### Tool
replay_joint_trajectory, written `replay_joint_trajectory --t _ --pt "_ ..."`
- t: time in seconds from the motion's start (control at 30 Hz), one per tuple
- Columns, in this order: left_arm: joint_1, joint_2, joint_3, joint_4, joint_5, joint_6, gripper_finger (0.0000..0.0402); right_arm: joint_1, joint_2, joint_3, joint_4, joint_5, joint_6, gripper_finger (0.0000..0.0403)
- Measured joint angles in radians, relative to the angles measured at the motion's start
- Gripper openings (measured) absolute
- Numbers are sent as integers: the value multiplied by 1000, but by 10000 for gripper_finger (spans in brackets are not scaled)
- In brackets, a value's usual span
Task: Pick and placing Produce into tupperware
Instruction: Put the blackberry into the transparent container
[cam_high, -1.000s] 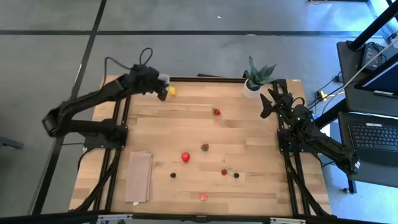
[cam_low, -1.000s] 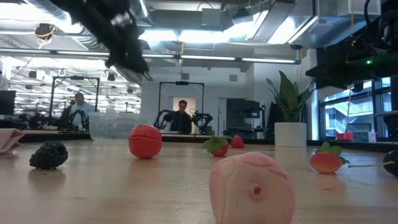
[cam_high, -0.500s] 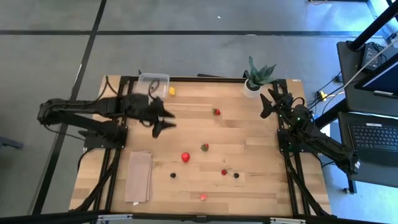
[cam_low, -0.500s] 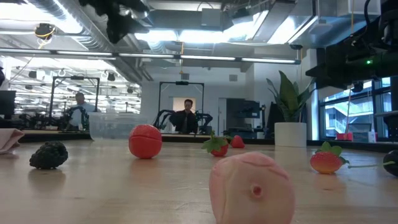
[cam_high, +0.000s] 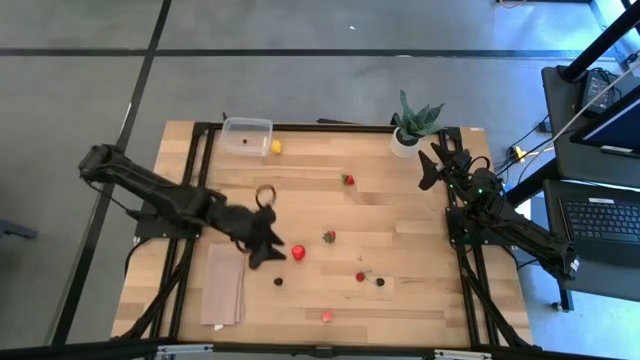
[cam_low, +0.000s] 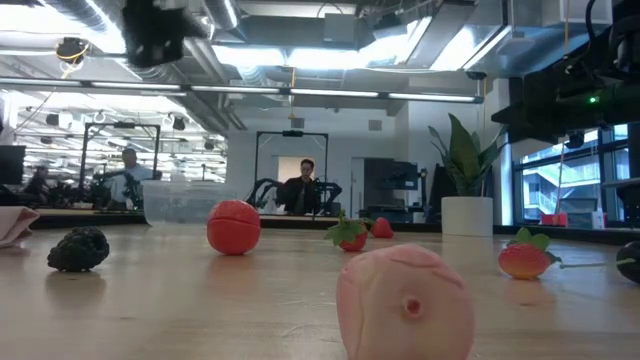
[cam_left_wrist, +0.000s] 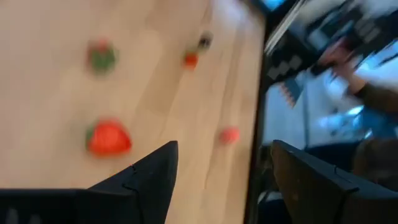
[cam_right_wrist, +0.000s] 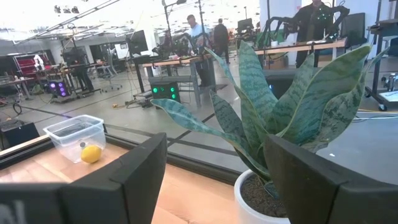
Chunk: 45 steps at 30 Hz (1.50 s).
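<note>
I should next close my left gripper on the sides of the dark berry (cam_high: 278, 282) lying between the tan cloth and the big red piece.
The clear tupperware (cam_high: 247, 135) stands at the table's far left, with a small dark speck inside; a yellow piece (cam_high: 276, 146) lies on the table beside it. Red strawberry pieces (cam_high: 298, 252), (cam_high: 347, 180), (cam_high: 328, 237), dark berries (cam_high: 279, 281), (cam_high: 380, 281) and a pink piece (cam_high: 326, 316) lie scattered on the wood. My left gripper (cam_high: 272, 245) is open and empty above the table, just left of the big red piece, which shows in the left wrist view (cam_left_wrist: 109, 138). My right gripper (cam_high: 432, 165) is open and empty by the plant.
A spiky green plant in a white pot (cam_high: 415, 125) stands at the far right. A tan cloth (cam_high: 223, 283) lies flat at the near left. In the low view a pink piece (cam_low: 405, 300) sits close to the camera. People stand in the room beyond.
My left gripper has swung from over the tupperware at the far left toward the table's near edge and the right, ending beside the big red piece. The tupperware, hidden under the arm a second ago, is now uncovered.
</note>
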Motion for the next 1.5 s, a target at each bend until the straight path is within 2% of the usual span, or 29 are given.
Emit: replay_joint_trajectory --t 0.27,0.4,0.5,0.67,0.77,0.83,1.0,1.5 --pt "-143 270 0 -33 -8 -9 245 0 0 0 0 0 -1 269" --pt "-181 339 -1 -58 -11 -75 245 0 0 0 0 0 -3 269" --pt "-199 358 8 -77 -58 -87 245 0 0 0 0 0 -2 269" --pt "-204 421 148 -271 -158 25 245 0 0 0 0 0 -1 269" --pt "-202 481 248 -388 -177 123 245 0 0 0 0 0 -1 269" --pt "-199 515 290 -409 -176 130 245 0 0 0 0 0 -2 269" --pt "-199 552 300 -343 -159 77 245 0 0 0 0 0 -1 269" --pt "-199 577 300 -357 -110 51 245 0 0 0 0 0 -4 269"
